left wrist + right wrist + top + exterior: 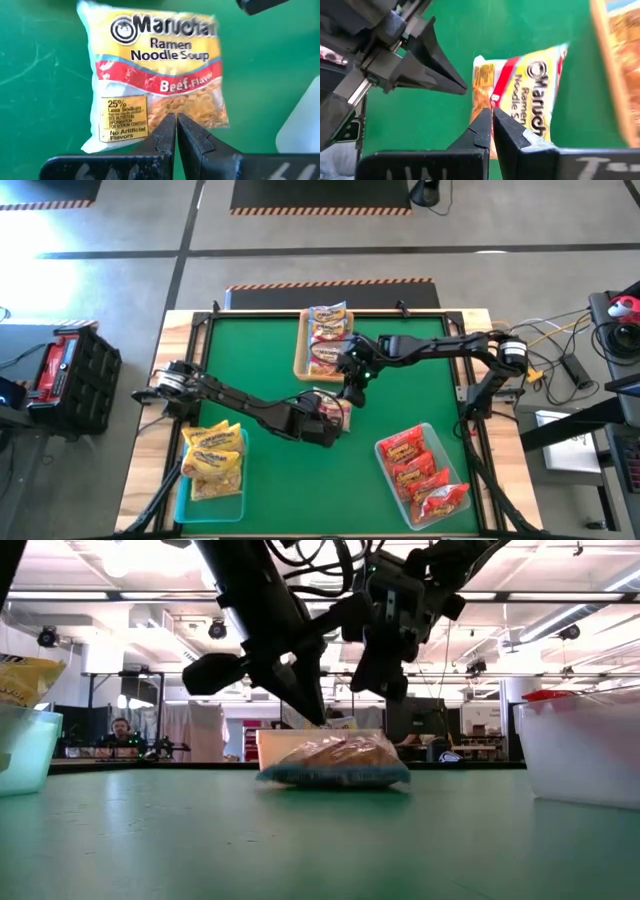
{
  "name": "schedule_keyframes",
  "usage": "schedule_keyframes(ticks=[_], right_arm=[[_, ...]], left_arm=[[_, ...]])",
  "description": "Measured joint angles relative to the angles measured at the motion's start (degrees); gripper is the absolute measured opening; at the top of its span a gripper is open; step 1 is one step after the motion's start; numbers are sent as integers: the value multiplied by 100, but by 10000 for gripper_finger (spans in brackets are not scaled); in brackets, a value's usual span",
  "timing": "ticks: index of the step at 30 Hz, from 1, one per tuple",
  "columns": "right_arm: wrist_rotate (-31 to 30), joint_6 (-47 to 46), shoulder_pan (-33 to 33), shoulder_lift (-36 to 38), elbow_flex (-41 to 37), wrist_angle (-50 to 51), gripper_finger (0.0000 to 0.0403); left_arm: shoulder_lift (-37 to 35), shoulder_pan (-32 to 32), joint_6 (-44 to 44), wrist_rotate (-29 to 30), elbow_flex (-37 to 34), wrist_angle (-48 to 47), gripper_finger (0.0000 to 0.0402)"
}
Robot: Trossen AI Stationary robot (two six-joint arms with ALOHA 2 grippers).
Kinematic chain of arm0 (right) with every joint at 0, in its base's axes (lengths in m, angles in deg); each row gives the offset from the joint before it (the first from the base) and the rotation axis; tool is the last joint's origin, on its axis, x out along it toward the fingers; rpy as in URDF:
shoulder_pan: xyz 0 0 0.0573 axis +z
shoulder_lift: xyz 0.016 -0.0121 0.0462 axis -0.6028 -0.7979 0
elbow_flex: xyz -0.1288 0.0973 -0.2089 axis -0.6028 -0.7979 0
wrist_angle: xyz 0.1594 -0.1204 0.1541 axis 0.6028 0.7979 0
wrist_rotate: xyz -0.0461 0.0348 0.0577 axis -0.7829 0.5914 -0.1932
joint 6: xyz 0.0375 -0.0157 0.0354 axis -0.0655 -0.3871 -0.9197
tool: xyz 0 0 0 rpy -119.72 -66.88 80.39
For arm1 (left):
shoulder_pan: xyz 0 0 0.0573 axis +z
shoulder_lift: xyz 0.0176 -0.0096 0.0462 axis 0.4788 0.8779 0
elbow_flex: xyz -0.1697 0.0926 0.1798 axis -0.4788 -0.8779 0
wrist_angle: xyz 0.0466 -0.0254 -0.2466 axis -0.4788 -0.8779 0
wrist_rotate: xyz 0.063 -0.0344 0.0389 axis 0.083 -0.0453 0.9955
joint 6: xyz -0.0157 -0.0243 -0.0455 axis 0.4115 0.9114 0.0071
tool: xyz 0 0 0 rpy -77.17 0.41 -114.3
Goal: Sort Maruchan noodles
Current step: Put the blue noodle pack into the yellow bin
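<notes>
The packet lies flat under the robot's shut right fingers, so they should open, reach down and pinch up its printed middle (519, 92) for the tan tray.
One Maruchan noodle packet (336, 407) (335, 762) (155, 75) (525, 95), yellow and white with a red band, lies flat on the green table just in front of the tan tray. My left gripper (332, 418) (314, 715) (176, 120) is shut; its tips point down at the packet's edge. My right gripper (352, 388) (385, 680) (491, 117) is also shut and hangs above the packet, clear of it. Other packets lie in three trays. My left gripper has its shut fingertips (167, 127) over the packet's lower part, to the right of the "25% less sodium" box (125, 120), coming from above and slanting down. I cannot tell whether the tips touch the packet. The packet lies flat on the table.
The tan tray (301, 355) at the far middle holds packets with red and yellow labels. A teal tray (240, 498) at the near left holds yellow packets (212, 458). A clear tray (432, 429) at the near right holds red packets (420, 475). A person (120, 730) sits far behind.
</notes>
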Motion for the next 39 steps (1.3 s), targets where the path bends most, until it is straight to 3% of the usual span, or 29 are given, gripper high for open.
schedule_keyframes(ticks=[10,21,25,39], right_arm=[[-78,357,-91,-113,-11,414,18],[-85,446,-144,-253,-17,643,138],[-493,445,-156,-253,-17,635,177],[-502,240,-156,-585,-17,370,248]], left_arm=[[245,-79,377,-200,-11,135,0],[843,7,985,-67,-4,280,0],[925,25,1241,-71,-47,280,0],[1099,37,1302,-255,-76,323,0]])
